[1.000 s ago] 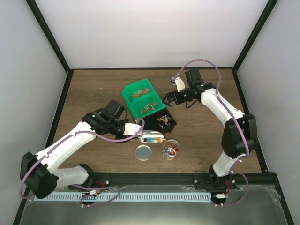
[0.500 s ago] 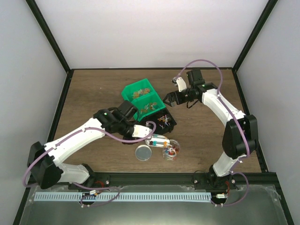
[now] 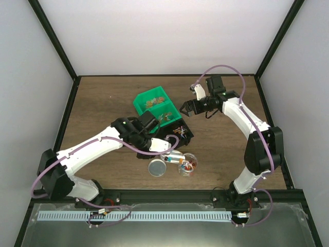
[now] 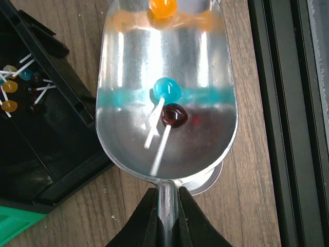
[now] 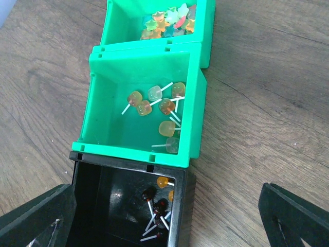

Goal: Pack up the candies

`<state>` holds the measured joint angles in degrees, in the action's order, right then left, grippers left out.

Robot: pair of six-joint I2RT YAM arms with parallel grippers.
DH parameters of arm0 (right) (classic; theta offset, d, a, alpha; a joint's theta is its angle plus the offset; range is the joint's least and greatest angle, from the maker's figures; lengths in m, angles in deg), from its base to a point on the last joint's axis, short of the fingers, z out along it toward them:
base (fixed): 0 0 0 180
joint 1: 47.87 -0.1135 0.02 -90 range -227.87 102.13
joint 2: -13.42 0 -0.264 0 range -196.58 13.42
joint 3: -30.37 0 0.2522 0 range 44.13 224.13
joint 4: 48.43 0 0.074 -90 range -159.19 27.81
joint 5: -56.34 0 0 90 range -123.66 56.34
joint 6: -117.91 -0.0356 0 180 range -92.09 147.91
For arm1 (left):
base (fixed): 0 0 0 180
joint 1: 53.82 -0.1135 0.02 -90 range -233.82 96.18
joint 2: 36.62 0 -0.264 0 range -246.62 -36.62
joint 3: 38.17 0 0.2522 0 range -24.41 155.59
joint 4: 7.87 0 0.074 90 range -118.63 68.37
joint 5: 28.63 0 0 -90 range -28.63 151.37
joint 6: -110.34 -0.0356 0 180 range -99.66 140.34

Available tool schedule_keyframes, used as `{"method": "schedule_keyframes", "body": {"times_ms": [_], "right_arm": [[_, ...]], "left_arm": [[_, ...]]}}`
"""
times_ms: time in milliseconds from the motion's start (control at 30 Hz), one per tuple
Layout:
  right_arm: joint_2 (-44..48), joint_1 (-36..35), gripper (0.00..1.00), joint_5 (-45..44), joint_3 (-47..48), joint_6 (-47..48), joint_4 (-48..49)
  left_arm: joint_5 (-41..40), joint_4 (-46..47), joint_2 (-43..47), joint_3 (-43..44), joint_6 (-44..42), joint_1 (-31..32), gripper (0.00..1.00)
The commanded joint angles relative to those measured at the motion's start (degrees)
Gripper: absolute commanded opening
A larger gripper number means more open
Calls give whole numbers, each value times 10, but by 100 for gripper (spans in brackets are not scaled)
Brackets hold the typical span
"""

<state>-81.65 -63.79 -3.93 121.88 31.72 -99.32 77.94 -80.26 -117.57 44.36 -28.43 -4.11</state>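
Observation:
I need to let go of the metal scoop with my left gripper on the bare table (image 3: 120, 127) next to the green bins, under that gripper's own arm.
The candies are small lollipops on white sticks. My left gripper (image 3: 164, 150) is shut on the handle of a metal scoop (image 3: 174, 156), seen close in the left wrist view (image 4: 167, 103). The scoop holds a blue (image 4: 166, 90), a dark red (image 4: 174, 116) and an orange candy (image 4: 163, 6). It hovers right next to a clear cup (image 3: 187, 164) that holds several candies. More candies lie in the black bin (image 3: 181, 134) (image 5: 159, 211). My right gripper (image 3: 186, 107) (image 5: 164, 226) is open and empty above the bins.
Two joined green bins (image 3: 154, 108) (image 5: 144, 118) with more sweets stand behind the black bin. A round metal lid (image 3: 157, 168) lies left of the cup, its edge showing under the scoop (image 4: 213, 181). The table's black front rail (image 4: 288, 123) is close.
My left arm has carried the scoop to the right and a little nearer, from beside the black bin to the clear cup. The right arm has barely moved.

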Motion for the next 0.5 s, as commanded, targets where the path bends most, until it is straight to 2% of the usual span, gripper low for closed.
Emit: {"method": "schedule_keyframes", "body": {"times_ms": [0,467], "right_arm": [[15,7,100,11,-3,-3,5],[14,15,100,23,-4,-5,9]], "left_arm": [[-30,-28,-17,35,15,20,4],[-105,-81,-66,101,36,70,4]]}}
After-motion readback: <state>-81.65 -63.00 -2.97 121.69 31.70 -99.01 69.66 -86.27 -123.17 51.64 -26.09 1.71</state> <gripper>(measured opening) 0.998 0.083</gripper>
